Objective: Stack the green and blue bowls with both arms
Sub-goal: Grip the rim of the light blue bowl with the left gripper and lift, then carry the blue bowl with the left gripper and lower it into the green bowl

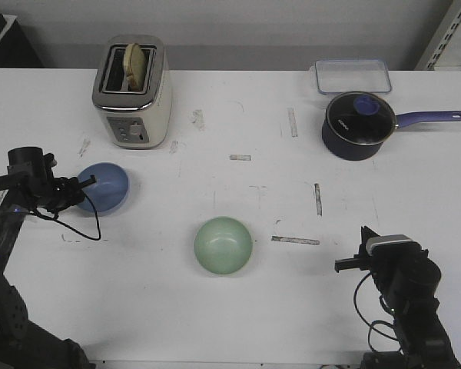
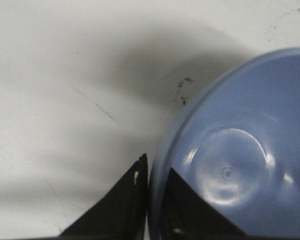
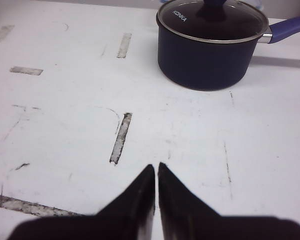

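My left gripper should release the periwinkle blue bowl nested inside the pale mint green bowl (image 1: 223,245).
The periwinkle blue bowl (image 1: 104,187) is at the left of the table, tilted. My left gripper (image 1: 83,184) is shut on its near left rim, one finger inside and one outside; the left wrist view shows the bowl (image 2: 240,165) filling the frame beside the gripper (image 2: 156,167). The pale mint green bowl (image 1: 223,244) sits upright on the table at centre front, with no gripper near it. My right gripper (image 1: 344,265) is shut and empty at the front right, raised well above the bare table; its closed tips show in the right wrist view (image 3: 156,167).
A white toaster (image 1: 134,94) with bread stands at the back left. A dark blue lidded saucepan (image 1: 358,125) with a long handle stands at the back right, also in the right wrist view (image 3: 212,42). A clear lidded container (image 1: 353,75) lies behind it. Tape marks dot the table.
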